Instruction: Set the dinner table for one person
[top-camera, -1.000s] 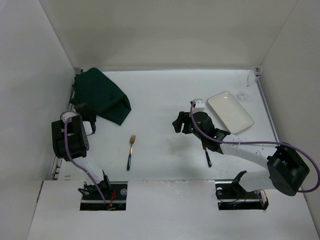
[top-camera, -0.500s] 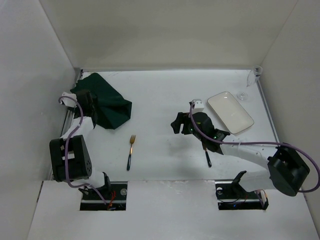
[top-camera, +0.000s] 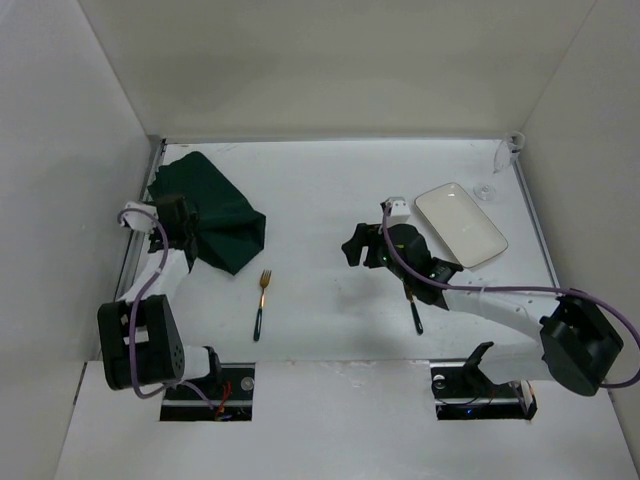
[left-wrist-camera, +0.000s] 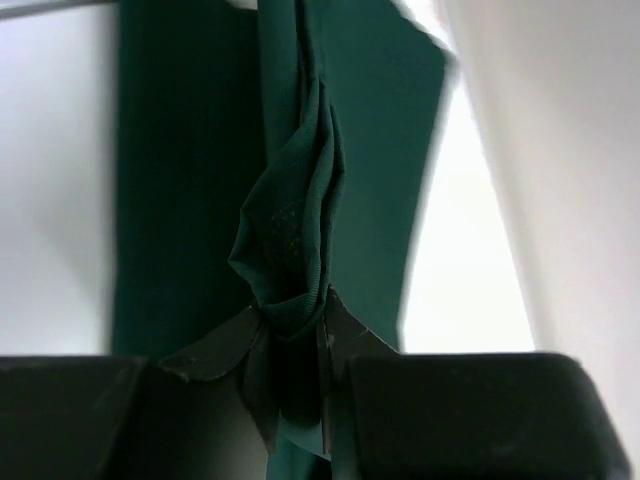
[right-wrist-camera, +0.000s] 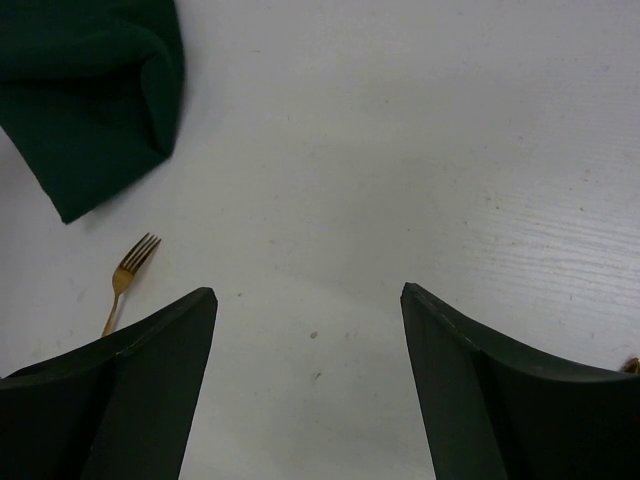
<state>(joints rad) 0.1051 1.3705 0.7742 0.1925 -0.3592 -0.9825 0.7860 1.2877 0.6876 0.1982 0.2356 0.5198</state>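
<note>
The placemat is bunched double; I should spread it toward the table's middle with my left gripper, then take the placemat's near corner (top-camera: 234, 268).
The white dinner table (top-camera: 320, 190) fills the top view. A dark green placemat (top-camera: 212, 205) lies crumpled at its back left. My left gripper (top-camera: 183, 232) is shut on a bunched fold of the placemat (left-wrist-camera: 290, 250) at its near left edge. A gold fork with a black handle (top-camera: 261, 303) lies at the front left; it also shows in the right wrist view (right-wrist-camera: 125, 278). A white rectangular plate (top-camera: 460, 223) sits at the back right. My right gripper (top-camera: 358, 250) is open and empty over the middle of the table (right-wrist-camera: 330, 200).
A clear wine glass (top-camera: 507, 152) stands at the back right corner, with its round foot (top-camera: 484, 190) next to the plate. A dark-handled utensil (top-camera: 414, 312) lies under my right arm. White walls enclose the table.
My left gripper has lifted the fold it already held at the placemat's left edge, dragging the cloth slightly right and toward the front. The right arm has barely moved.
</note>
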